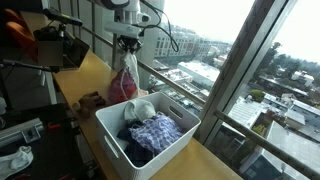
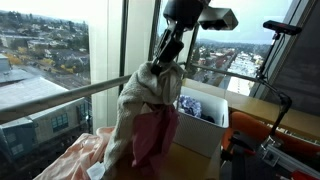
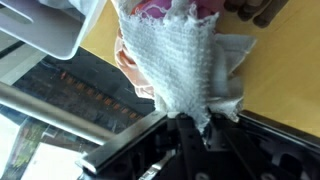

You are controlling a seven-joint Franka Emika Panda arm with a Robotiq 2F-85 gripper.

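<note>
Next, the gripper releases the grey knitted cloth in the white bin, on the blue patterned cloth (image 1: 146,125) next to the white item.
My gripper (image 1: 128,45) is shut on a grey knitted cloth (image 2: 148,95) and holds it up in the air, with a pink cloth (image 2: 155,140) hanging along with it. In an exterior view the bundle (image 1: 123,80) hangs just beside the white bin (image 1: 150,150), above the wooden counter. In the wrist view the grey cloth (image 3: 170,60) runs from the jaws (image 3: 190,122) toward the counter, with pink fabric (image 3: 152,8) beyond it.
The white bin (image 2: 205,130) holds a blue patterned cloth (image 1: 155,132), dark clothes and a white item (image 1: 140,108). A peach cloth (image 2: 70,155) lies on the counter. A window rail (image 2: 60,95) runs close behind. Camera stands and gear (image 1: 60,50) stand at the counter's far end.
</note>
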